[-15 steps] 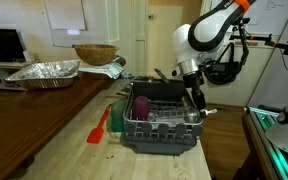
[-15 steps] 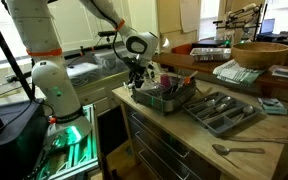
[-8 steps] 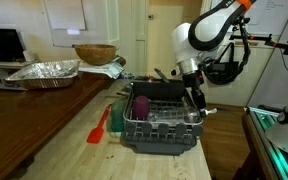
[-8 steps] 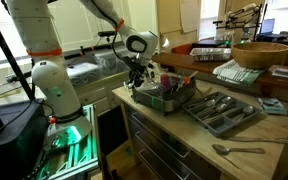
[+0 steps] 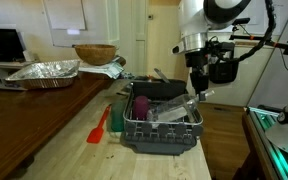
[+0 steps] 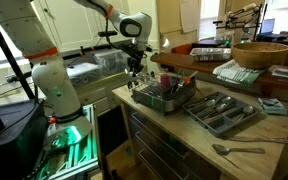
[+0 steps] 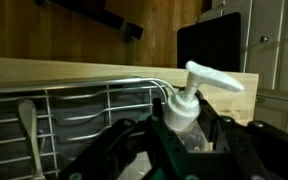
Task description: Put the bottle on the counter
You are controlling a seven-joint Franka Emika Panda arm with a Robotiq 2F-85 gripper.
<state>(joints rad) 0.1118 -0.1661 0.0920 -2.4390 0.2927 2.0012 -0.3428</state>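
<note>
Next, my gripper releases the bottle in the near corner of the black dish rack [image 5: 194,115], the one farthest from the red spatula.
In the wrist view a clear bottle [image 7: 184,108] with a pale pump cap sits between my gripper's [image 7: 184,128] dark fingers, which are shut on its neck. In an exterior view my gripper [image 5: 197,88] hangs above the right end of the black dish rack [image 5: 159,130]. The see-through bottle [image 5: 187,107] slants down from it, just over the rack. The rack stands on the pale-wood counter [image 5: 69,150]. From the opposite side my gripper [image 6: 136,68] is above the rack's [image 6: 164,98] left corner, and the bottle is hard to make out there.
A purple cup [image 5: 141,105] stands in the rack. A red spatula [image 5: 99,128] lies on the counter beside it. A foil tray [image 5: 44,72] and a wooden bowl [image 5: 94,53] sit on the darker top. A cutlery tray [image 6: 222,110] lies past the rack.
The jaws have closed on the bottle. The arm has risen from down in the rack, and the bottle has come up with it.
</note>
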